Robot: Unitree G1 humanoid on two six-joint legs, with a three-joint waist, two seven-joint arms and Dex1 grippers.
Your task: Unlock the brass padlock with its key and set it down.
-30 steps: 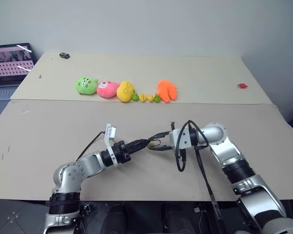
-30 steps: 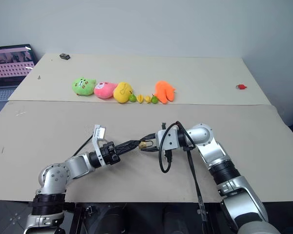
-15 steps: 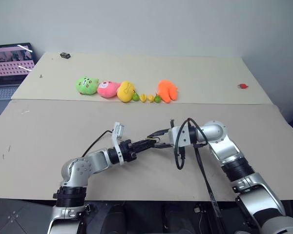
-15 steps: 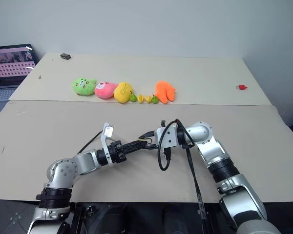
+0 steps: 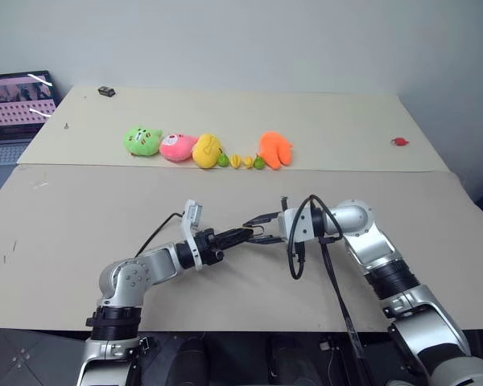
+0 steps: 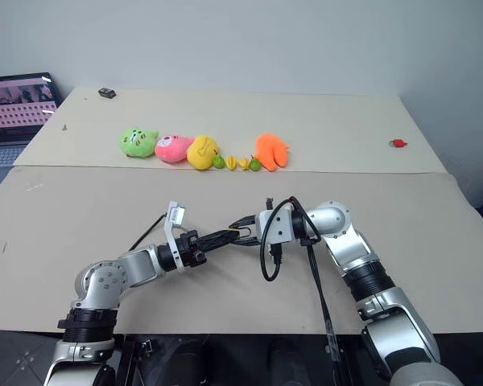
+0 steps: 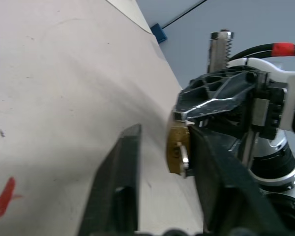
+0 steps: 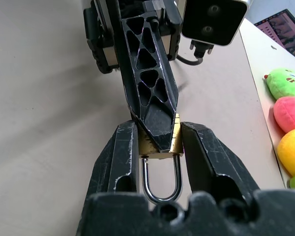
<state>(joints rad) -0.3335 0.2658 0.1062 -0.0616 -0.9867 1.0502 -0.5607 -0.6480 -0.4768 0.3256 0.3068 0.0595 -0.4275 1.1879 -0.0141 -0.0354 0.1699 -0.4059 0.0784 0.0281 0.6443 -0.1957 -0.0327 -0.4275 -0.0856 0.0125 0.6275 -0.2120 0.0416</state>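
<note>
The shackle is lying inside my right gripper's fingers, so next my left gripper takes the padlock's body (image 8: 176,141) before my right gripper backs away and pushes the shackle open.
My right gripper (image 8: 161,129) is shut on the brass padlock (image 8: 147,148), clamping its gold body from both sides. The silvery shackle (image 8: 143,176) points back toward the wrist. Both grippers meet above the front table board, right gripper (image 5: 256,227) coming from the right and left gripper (image 5: 245,234) from the left. In the left wrist view the left gripper (image 7: 162,130) is open, its fingers astride the lower end of the padlock (image 7: 176,147), which sits against one finger (image 7: 211,177). A small silvery tab (image 7: 184,160) juts from that end. I cannot tell whether it is the key.
A row of plush toys (image 5: 177,146) and small toy fruits (image 5: 246,161) lies on the back board. A laptop (image 5: 16,108) stands at the far left, a small black object (image 5: 105,91) at the back left, a red item (image 5: 398,141) at the far right. A black cable (image 5: 294,257) loops off my right wrist.
My left forearm has shifted slightly right. Its fingertips now overlap the padlock, which showed bare between the two grippers a second ago. The right arm has kept still.
</note>
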